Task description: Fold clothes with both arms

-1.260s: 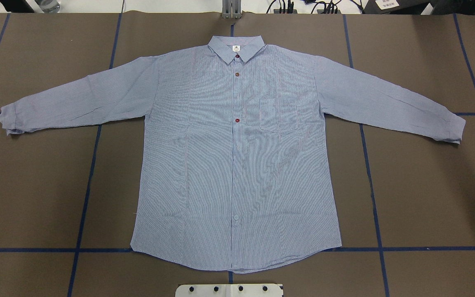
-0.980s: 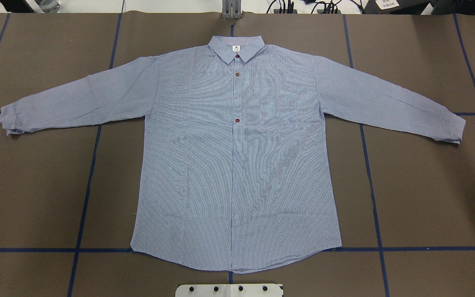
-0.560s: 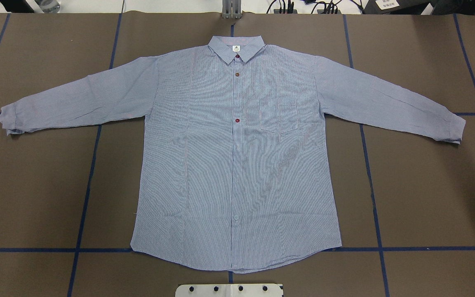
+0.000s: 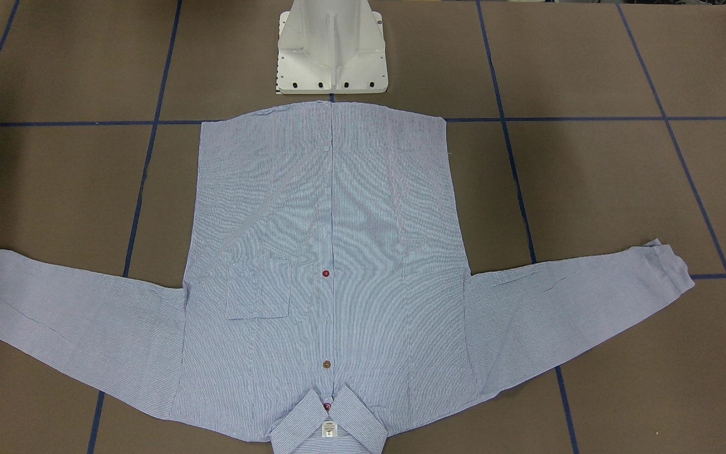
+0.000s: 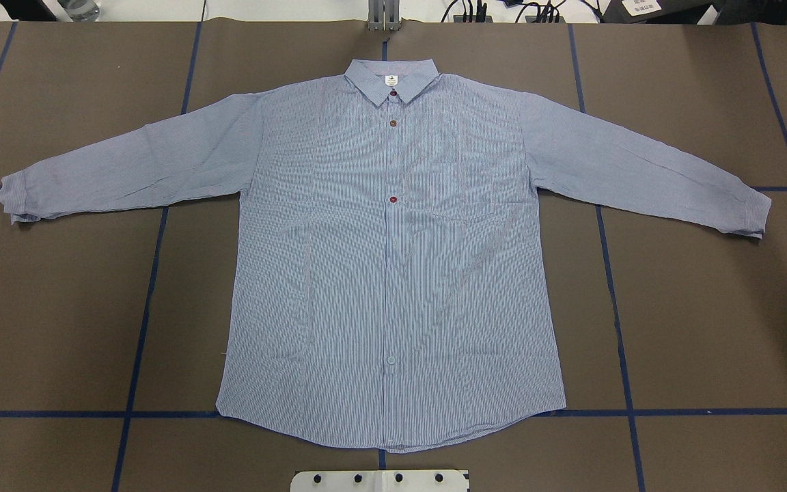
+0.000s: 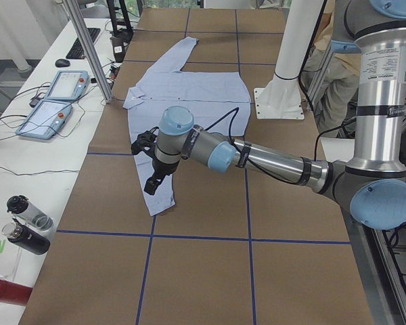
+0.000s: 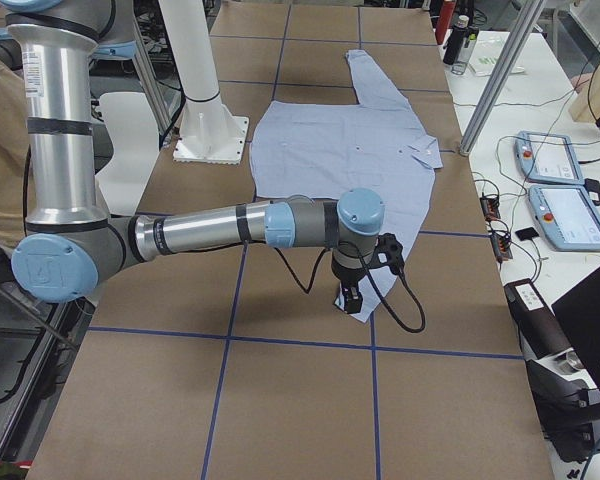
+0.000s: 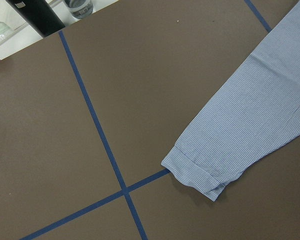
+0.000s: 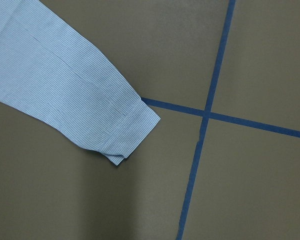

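I will close my right gripper on the cuff's hem-side corner [image 9: 116,152], at the end of the striped shirt's sleeve below it.
The light-blue striped shirt [image 5: 393,273] lies flat and face up on the brown table, buttoned, sleeves spread wide, collar at the far edge; it also shows in the front view [image 4: 331,252]. Neither arm shows in the overhead or front views. In the left side view my left gripper [image 6: 151,181] hangs above the near sleeve end. In the right side view my right gripper [image 7: 351,296] hangs above the other sleeve end. I cannot tell if either is open or shut. The wrist views show the cuffs [image 8: 200,175] [image 9: 125,135] lying flat, with no fingers in view.
The white pedestal base [image 4: 331,50] stands at the shirt's hem. Blue tape lines [image 5: 141,307] grid the table. Teach pendants [image 6: 54,101] and bottles [image 6: 24,227] lie on the side bench. A person [image 6: 342,74] stands behind the robot.
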Motion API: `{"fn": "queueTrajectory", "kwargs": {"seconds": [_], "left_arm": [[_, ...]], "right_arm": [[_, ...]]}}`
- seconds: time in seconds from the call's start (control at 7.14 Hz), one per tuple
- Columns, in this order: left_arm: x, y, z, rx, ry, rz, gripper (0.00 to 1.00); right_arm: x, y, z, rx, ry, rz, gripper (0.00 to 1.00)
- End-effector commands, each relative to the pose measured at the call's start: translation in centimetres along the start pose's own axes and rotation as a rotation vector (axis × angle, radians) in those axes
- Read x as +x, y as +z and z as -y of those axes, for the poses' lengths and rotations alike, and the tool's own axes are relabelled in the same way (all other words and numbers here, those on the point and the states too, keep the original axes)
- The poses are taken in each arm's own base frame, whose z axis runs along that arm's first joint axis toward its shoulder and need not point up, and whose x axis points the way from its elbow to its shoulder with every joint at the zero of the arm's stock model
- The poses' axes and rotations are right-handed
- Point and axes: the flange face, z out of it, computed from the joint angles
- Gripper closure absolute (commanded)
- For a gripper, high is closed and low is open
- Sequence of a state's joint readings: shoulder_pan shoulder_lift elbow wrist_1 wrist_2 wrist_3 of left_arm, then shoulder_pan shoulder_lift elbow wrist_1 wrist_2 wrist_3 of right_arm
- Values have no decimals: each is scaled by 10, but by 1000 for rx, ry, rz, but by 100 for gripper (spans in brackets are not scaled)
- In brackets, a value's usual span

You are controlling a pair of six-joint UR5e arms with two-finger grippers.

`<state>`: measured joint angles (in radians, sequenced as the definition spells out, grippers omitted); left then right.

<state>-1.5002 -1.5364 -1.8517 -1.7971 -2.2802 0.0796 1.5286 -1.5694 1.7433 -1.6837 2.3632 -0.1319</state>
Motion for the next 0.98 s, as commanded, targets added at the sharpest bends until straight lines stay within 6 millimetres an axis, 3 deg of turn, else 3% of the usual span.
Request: {"fn": "queueTrajectory", "kwargs": {"seconds": [0.0, 0.28, 0.56, 0.84], "left_arm": [[-1, 3, -14, -13, -11, -3, 0], [-3, 5, -15, -14, -12, -2, 0], [-3, 6, -15, -15, -11, -3, 0], [-3, 6, -15, -16, -12, -3, 0]], "right_arm": [[17, 18, -6, -9, 9, 5, 0], [12, 28, -3, -29, 35, 17, 0], [0, 34, 5, 3, 313, 69, 0], [-2, 84, 15, 79, 526, 101, 2]]}}
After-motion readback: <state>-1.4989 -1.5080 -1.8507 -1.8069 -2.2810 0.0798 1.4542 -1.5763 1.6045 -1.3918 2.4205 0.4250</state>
